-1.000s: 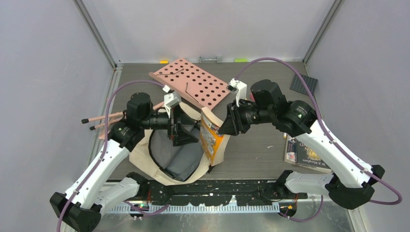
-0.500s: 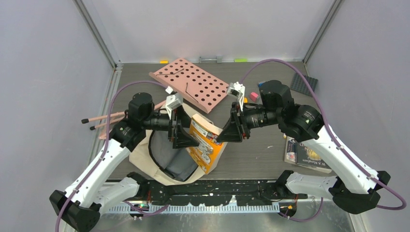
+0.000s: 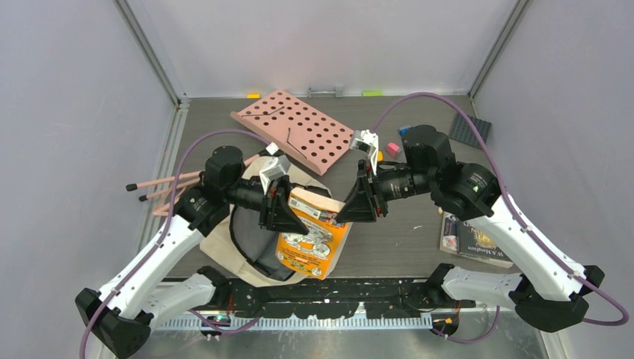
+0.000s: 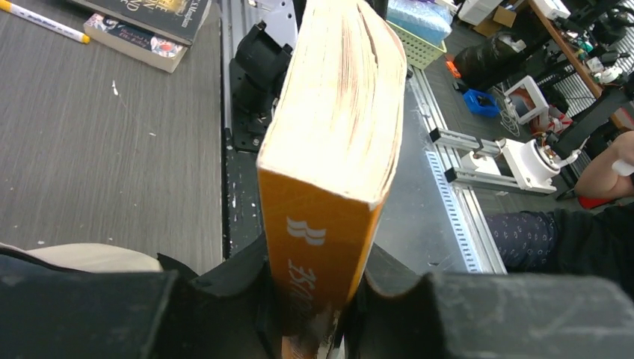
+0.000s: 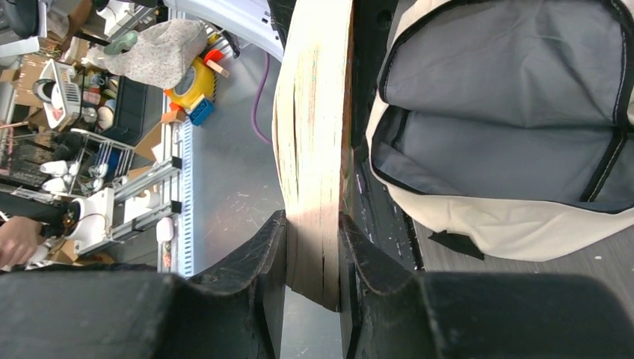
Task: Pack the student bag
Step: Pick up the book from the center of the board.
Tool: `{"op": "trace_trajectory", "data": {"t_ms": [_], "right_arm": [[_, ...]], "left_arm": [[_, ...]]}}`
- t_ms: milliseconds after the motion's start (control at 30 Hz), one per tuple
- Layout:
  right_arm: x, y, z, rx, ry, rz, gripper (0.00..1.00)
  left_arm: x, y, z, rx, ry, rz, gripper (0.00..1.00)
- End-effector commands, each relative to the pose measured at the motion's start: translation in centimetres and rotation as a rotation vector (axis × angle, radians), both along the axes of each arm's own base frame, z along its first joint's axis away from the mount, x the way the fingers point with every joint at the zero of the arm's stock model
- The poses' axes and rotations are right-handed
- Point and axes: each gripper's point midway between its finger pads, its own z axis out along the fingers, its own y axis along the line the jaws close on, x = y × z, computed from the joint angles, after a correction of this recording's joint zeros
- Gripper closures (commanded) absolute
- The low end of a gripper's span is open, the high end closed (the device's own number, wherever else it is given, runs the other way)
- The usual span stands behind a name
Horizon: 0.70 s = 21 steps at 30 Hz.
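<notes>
Next, my right gripper takes the middle of the book's page edge (image 3: 341, 243) before my left gripper frees the spine, as it is holding the orange book near its top corner.
An orange paperback book (image 3: 312, 233) hangs above the near edge of the table, held from both sides. My left gripper (image 3: 288, 213) is shut on its spine end (image 4: 321, 247), and my right gripper (image 3: 345, 212) is shut on its page edge (image 5: 314, 224). Below and left of the book lies the student bag (image 3: 224, 235), cream fabric with black zippers. Its mouth gapes open and shows the grey lining (image 5: 508, 82). The book's lower part overlaps the bag's right side in the top view.
A pink perforated board (image 3: 295, 129) lies at the back. Pink rods with black end caps (image 3: 161, 183) lie at the left. Dark books (image 3: 471, 239) are stacked at the right, with a white pen (image 4: 41, 21) beside them. Small pink and blue blocks (image 3: 392, 148) sit behind my right arm.
The book has swung from standing on edge to hanging cover-up nearer the front. My left gripper was open beside it and has closed on its spine end. My right gripper has kept its grip throughout.
</notes>
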Motion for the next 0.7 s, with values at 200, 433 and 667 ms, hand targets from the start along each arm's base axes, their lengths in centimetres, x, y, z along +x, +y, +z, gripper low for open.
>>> {"op": "trace_trajectory", "data": {"t_ms": [200,433,667], "right_arm": [[4.1,-1.2,2.1,0.113,-0.201,-0.277,0.17],[3.2,-0.8,0.0,0.154,-0.158,-0.247,0.06],[3.5,0.2,-1.0,0.195,-0.114,-0.243,0.06]], "left_arm": [[2.0,0.0,2.7,-0.059,-0.113,0.180,1.00],[3.8,0.2,6.4,-0.187,-0.087,0.362,1.00],[3.3,0.8,8.2,-0.233,-0.060,0.403,1.00]]}}
